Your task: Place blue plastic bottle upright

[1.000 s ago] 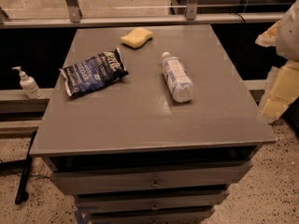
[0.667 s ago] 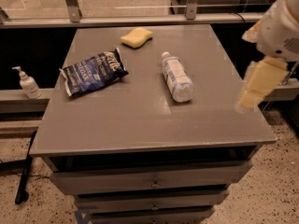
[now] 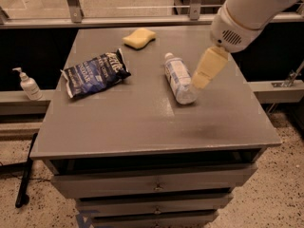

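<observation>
My gripper should grip the upper end (image 3: 173, 63) of the blue plastic bottle, just under its white cap, so that the bottom of the bottle hangs free.
The blue plastic bottle (image 3: 178, 78) lies on its side near the middle of the grey table top (image 3: 142, 122), white cap pointing toward the far edge. My gripper (image 3: 205, 70), cream-coloured below a white arm housing, reaches in from the upper right. Its tip is just to the right of the bottle's near end, very close to it or touching it.
A dark blue crinkly snack bag (image 3: 95, 73) lies at the left of the table. A yellow sponge (image 3: 139, 37) sits near the far edge. A small white pump dispenser (image 3: 27, 84) stands on a ledge off the table's left. Drawers sit under the top.
My arm has swung left from beyond the table's right edge to over the table, and the gripper now sits next to the bottle. The bottle, bag and sponge have not moved.
</observation>
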`<state>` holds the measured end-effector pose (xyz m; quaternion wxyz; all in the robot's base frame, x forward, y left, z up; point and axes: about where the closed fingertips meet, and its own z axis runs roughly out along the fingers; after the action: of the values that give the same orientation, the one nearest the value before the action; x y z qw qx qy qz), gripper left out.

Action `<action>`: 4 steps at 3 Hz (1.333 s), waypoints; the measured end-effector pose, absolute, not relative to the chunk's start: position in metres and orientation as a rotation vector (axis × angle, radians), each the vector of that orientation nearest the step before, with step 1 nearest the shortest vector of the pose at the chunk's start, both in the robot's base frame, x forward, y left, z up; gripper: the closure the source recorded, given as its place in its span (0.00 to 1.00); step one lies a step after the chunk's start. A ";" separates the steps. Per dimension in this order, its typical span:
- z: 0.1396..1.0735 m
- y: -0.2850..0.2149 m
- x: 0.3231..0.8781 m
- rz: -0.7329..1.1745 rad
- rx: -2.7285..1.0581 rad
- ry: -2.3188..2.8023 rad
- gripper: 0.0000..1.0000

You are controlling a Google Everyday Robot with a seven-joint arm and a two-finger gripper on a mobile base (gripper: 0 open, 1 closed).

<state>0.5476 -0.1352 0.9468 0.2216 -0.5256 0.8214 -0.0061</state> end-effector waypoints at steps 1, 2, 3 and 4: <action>0.936 -0.120 0.574 -0.003 -1.322 2.345 0.00; 0.918 -0.109 0.598 -0.015 -1.171 2.455 0.00; 0.895 -0.105 0.620 -0.031 -1.014 2.576 0.00; 0.878 -0.094 0.641 -0.017 -0.873 2.668 0.00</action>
<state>0.6409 -0.0943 0.8781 0.1663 -0.3068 0.9371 -0.0061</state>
